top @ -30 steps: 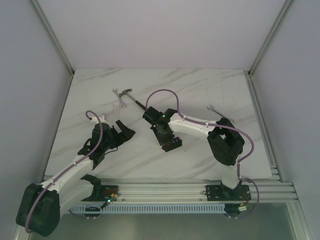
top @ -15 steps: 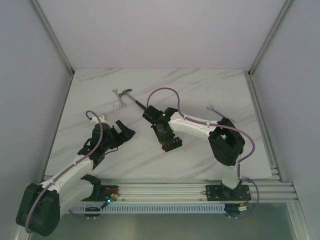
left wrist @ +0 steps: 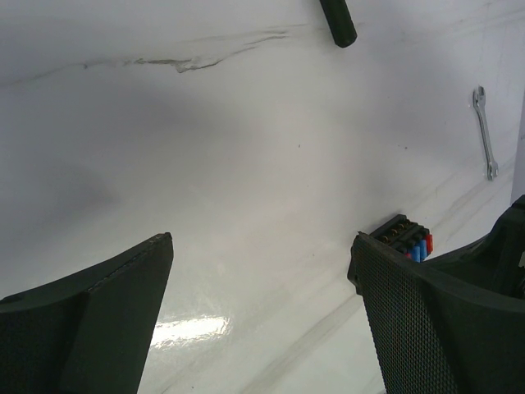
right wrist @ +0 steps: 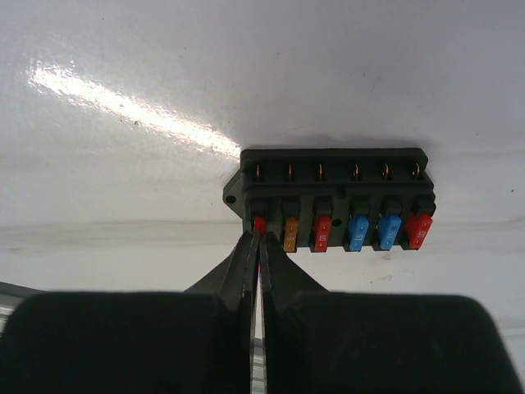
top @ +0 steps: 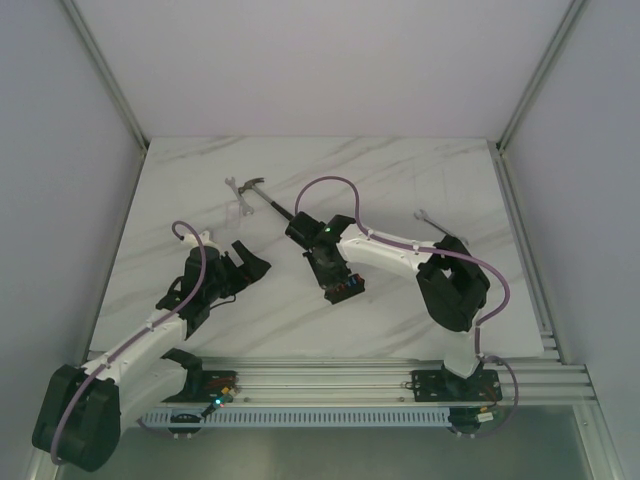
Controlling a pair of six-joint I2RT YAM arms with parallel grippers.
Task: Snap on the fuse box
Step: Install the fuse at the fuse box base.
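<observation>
My left gripper is to go next to the small clear piece near the hammer head and close on the clear piece's long sides point(top: 234, 213).
The fuse box point(right wrist: 336, 201) is a black block lying flat on the white table, with a row of red, orange and blue fuses along its near edge. It also shows in the top view point(top: 346, 288) and behind the right finger in the left wrist view point(left wrist: 406, 236). My right gripper point(right wrist: 259, 238) is shut, its tips pressed against the small red fuse point(right wrist: 259, 222) in the leftmost slot. A sliver of red shows in the seam between the tips. My left gripper point(left wrist: 261, 246) stands wide open over bare table, left of the box point(top: 250, 262).
A black-handled hammer point(top: 262, 196) lies behind the right gripper, its handle end point(left wrist: 337, 20) showing in the left wrist view. A silver wrench point(top: 427, 217) lies at the right point(left wrist: 485, 131). A small clear piece point(top: 237, 211) sits near the hammer head.
The right gripper's jaws have closed together at the leftmost slot of the fuse box. The left arm has not moved.
</observation>
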